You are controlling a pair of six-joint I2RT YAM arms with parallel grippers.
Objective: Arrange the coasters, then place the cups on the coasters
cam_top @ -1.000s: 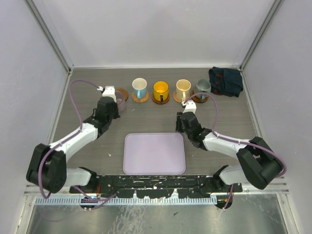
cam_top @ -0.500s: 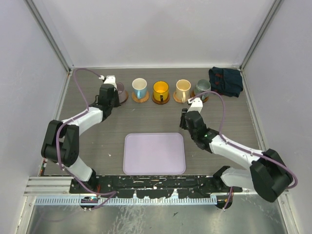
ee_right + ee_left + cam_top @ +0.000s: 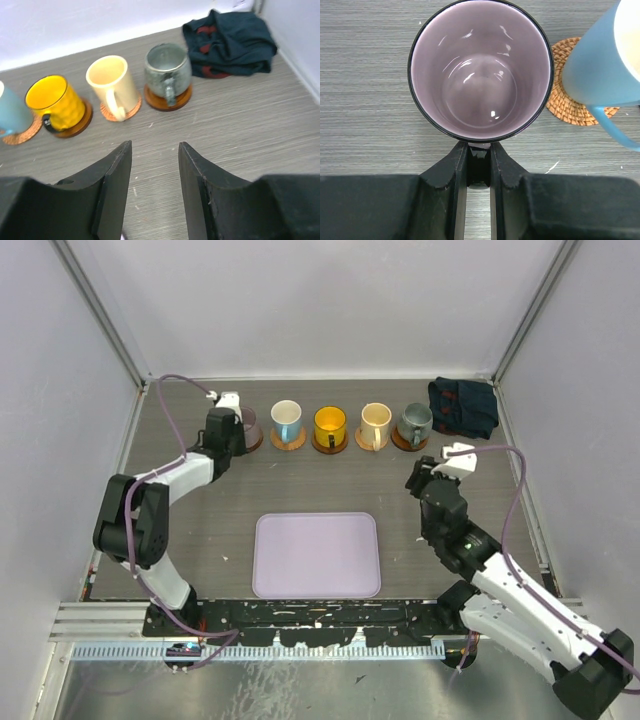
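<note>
Next, the left gripper releases the purple cup, now over the leftmost coaster, on the end coaster (image 3: 248, 431) (image 3: 481, 85) beside the light blue cup.
Four cups stand on coasters in a row at the back: light blue (image 3: 286, 420), orange-yellow (image 3: 329, 425), cream (image 3: 375, 422) and grey-green (image 3: 413, 422). My left gripper (image 3: 228, 428) is shut on the handle of the purple cup (image 3: 480, 70), which is over the leftmost coaster (image 3: 256, 438). From the left wrist that coaster is hidden under the cup; the blue cup (image 3: 600, 60) and its woven coaster (image 3: 565, 105) lie to the right. I cannot tell whether the purple cup rests on its coaster. My right gripper (image 3: 155, 147) is open and holds nothing, well short of the row.
A lavender tray (image 3: 316, 554) lies in the near middle between the arms. A dark folded cloth (image 3: 463, 406) sits at the back right corner beside the grey-green cup (image 3: 167, 65). Side walls close in the table on the left and right.
My left gripper carried the purple cup back to the leftmost coaster. My right arm drew back to the right, away from the cream cup, and its jaws widened.
</note>
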